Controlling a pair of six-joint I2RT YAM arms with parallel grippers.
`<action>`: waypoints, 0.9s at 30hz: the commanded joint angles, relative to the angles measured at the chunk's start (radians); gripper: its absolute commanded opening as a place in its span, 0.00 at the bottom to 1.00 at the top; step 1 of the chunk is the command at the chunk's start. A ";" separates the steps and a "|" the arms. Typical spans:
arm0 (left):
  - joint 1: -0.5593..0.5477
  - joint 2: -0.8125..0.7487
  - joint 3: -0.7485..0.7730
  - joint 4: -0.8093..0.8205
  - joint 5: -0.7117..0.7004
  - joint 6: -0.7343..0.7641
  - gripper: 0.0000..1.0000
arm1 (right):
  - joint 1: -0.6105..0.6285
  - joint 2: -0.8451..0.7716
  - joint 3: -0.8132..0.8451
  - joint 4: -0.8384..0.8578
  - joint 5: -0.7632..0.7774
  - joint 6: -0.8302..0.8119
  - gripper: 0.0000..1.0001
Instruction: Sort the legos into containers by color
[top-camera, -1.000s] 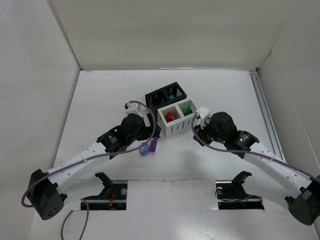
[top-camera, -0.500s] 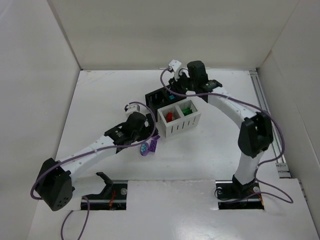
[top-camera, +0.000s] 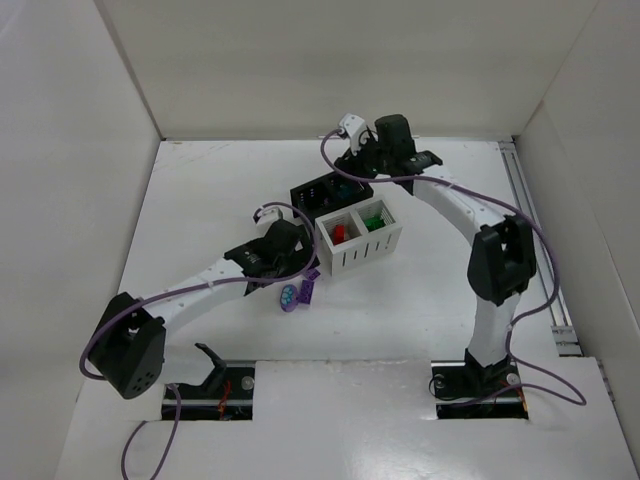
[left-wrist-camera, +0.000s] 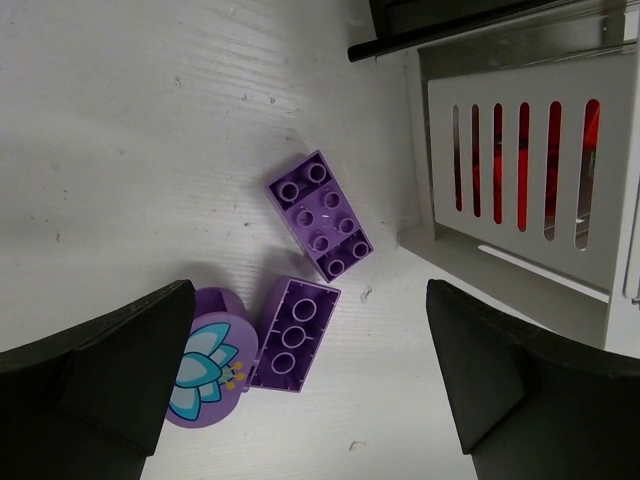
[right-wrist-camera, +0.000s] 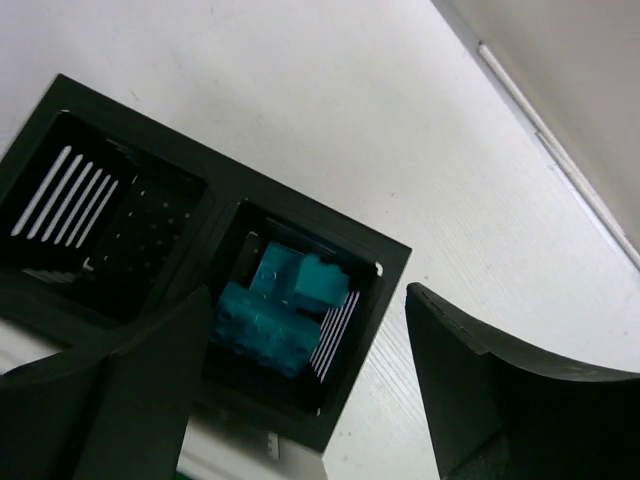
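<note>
The purple oval with a flower (top-camera: 289, 297) (left-wrist-camera: 211, 368) sits beside the purple bricks. Next, I will lower my left gripper down to it and close on it.
The black container (top-camera: 309, 191) stands behind the white container (top-camera: 361, 256). My right gripper (top-camera: 350, 176) hovers over the black one, open, with nothing between its fingers. Teal legos (right-wrist-camera: 284, 300) lie in that bin's right compartment (right-wrist-camera: 391, 252); the left compartment looks dark and bare. The white bin holds red legos (top-camera: 340, 232) and green legos (top-camera: 374, 220). On the table left of the white bin (left-wrist-camera: 520, 255) lie a purple brick (left-wrist-camera: 320, 215), a second purple brick (left-wrist-camera: 293, 335) turned underside up, and a purple oval (left-wrist-camera: 208, 370) with a flower. My left gripper (left-wrist-camera: 310, 335) hangs open above them.
A metal rail (top-camera: 527, 225) runs along the table's right side. White walls enclose the table at the back and on both sides. Purple cables trail along both arms.
The right arm swung from beside the white bin up to the black bin, then its jaws opened. The left arm reached a little further toward the purple legos.
</note>
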 joint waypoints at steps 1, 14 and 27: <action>0.005 -0.004 0.027 -0.011 -0.022 -0.018 1.00 | 0.003 -0.164 -0.032 0.027 0.021 -0.012 0.83; -0.091 -0.060 -0.065 -0.041 -0.052 -0.063 0.92 | 0.012 -0.652 -0.580 0.152 0.153 0.021 0.87; -0.139 -0.188 -0.226 -0.196 -0.163 -0.313 0.85 | 0.012 -0.784 -0.753 0.161 0.138 0.031 0.87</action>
